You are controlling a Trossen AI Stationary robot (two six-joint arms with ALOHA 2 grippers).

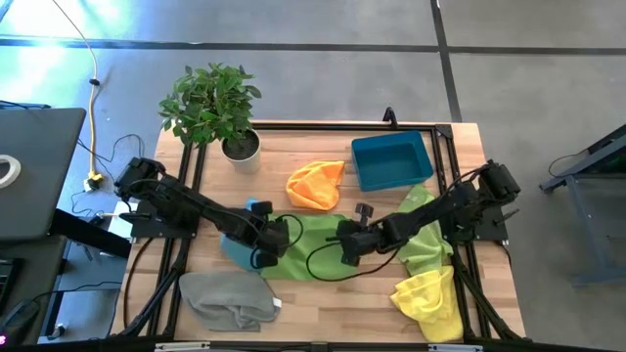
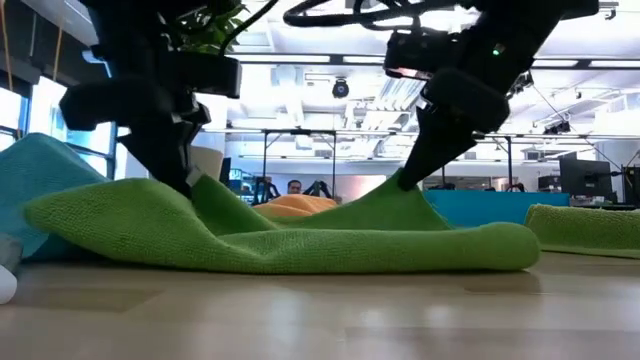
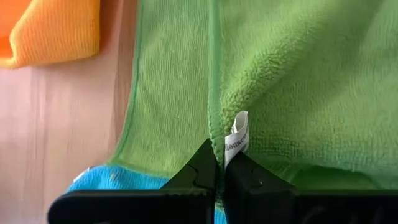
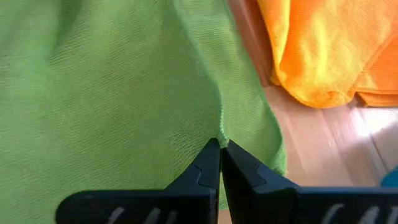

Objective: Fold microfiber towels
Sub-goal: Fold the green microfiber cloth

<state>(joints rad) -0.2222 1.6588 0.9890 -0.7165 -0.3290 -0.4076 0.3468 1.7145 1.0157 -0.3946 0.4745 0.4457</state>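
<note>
I need to release the green towel's hem from my left gripper on the lower layer's back corner (image 1: 285,220) (image 3: 135,142) next to the light blue towel.
A green microfiber towel (image 1: 313,246) lies doubled over at the table's middle, its rounded fold (image 2: 300,250) toward the near edge. My left gripper (image 1: 282,238) is shut on its left part and my right gripper (image 1: 344,244) is shut on its right part. A light blue towel (image 1: 238,246) lies under the left arm, touching the green one. The other towels lie rumpled on the table: orange (image 1: 315,184) at the back, lime green (image 1: 426,240) and yellow (image 1: 428,296) on the right, grey (image 1: 227,298) at the near left. My left gripper (image 3: 219,158) pinches the green towel's hemmed edge (image 3: 214,140) between its two fingertips, right beside the white label (image 3: 237,134). The fingers slant down from the table's left. The cloth rises to a small peak (image 2: 200,190) at the hold and lies slack on the table. My right gripper (image 4: 221,146) pinches the green towel's hemmed edge (image 4: 222,127) between its two fingertips, slanting down from the table's right. The cloth is drawn up into a peak (image 2: 405,190) at the fingers, and the rest lies slack on the table.
A rigid blue bin (image 1: 391,159) stands at the back right, a potted plant (image 1: 217,108) at the back left. Bare wood shows along the near edge between the grey and yellow towels.
</note>
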